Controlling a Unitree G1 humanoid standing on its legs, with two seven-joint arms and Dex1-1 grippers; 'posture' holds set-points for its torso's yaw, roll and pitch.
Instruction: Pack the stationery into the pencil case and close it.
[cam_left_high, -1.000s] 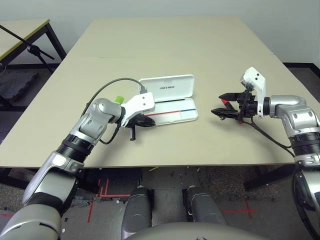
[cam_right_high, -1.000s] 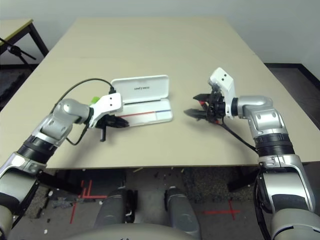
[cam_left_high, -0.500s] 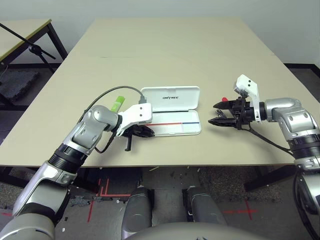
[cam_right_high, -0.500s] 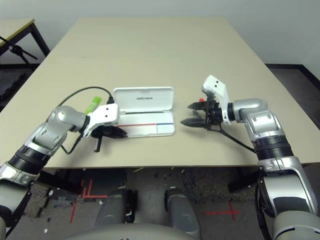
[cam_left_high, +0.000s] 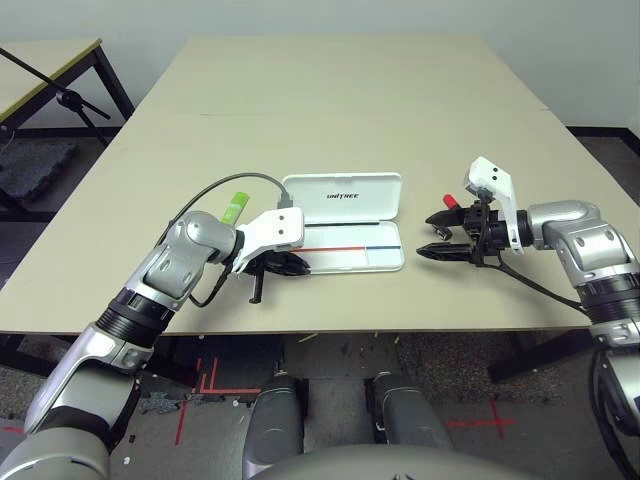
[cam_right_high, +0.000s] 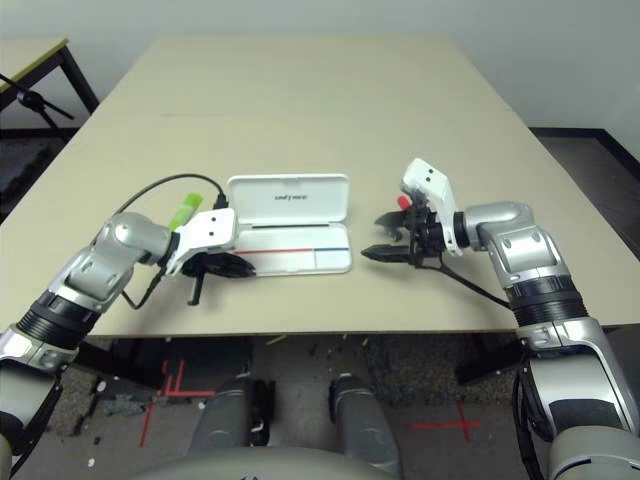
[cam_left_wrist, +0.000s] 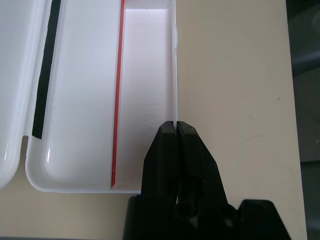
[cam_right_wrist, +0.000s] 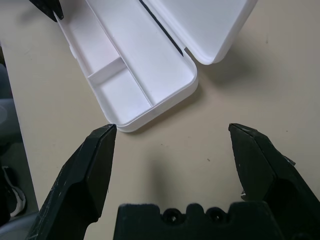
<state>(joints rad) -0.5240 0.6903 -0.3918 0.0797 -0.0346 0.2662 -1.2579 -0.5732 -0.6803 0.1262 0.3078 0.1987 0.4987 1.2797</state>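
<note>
The robot's right gripper needs to next move to the red-capped marker and close on the marker's black body (cam_left_high: 460, 208), below its red cap.
The white pencil case lies open at the table's middle, its tray (cam_left_high: 365, 255) toward me and its lid (cam_left_high: 345, 195) flat behind it. The tray (cam_left_wrist: 100, 115) is empty. My left gripper (cam_left_high: 300, 266) is shut on the front rim at the tray's left end, and the thin wall runs into the seam between its fingers (cam_left_wrist: 176, 125). A lime-green highlighter (cam_left_high: 235, 207) lies just beyond my left wrist. My right gripper (cam_left_high: 425, 237) hovers open and empty right of the case, pointing at the tray's right end (cam_right_wrist: 150, 95). A red-capped marker (cam_left_high: 450, 202) lies just behind it.
The table's near edge (cam_left_high: 400, 325) runs close below both grippers. A black cable (cam_left_high: 215, 188) loops from my left wrist over the table. A second table with a black stand (cam_left_high: 50, 90) is at the far left, off this table.
The pencil case has slid a little right and toward me with my left gripper. My right gripper has come down and moved left, closer to the case's right end, staying open.
</note>
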